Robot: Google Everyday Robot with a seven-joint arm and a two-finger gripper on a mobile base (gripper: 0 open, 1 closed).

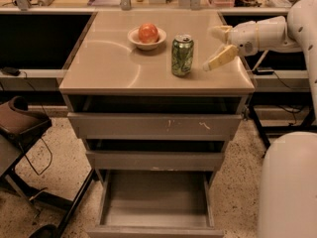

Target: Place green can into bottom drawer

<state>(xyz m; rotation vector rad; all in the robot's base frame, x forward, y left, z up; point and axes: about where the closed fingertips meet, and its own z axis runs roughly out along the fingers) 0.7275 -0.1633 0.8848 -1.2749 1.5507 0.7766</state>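
The robot's gripper needs to close around the lower half [183,61] of the green can, just under the can's middle, so that the top stays sticking out above the fingers.
The green can [182,55] stands upright on the cabinet top [109,68], right of centre. My gripper [212,47] is just to the right of the can, at the same height, a short gap away. Its two pale fingers [221,57] are spread apart and hold nothing. The bottom drawer [154,205] is pulled out at floor level below; its flat grey inside is bare.
A white bowl with a red apple [147,35] sits just left of and behind the can. The top drawer [153,124] and middle drawer [154,158] stick out slightly. A dark chair [20,128] is at the left. Part of my white arm [290,187] fills the lower right.
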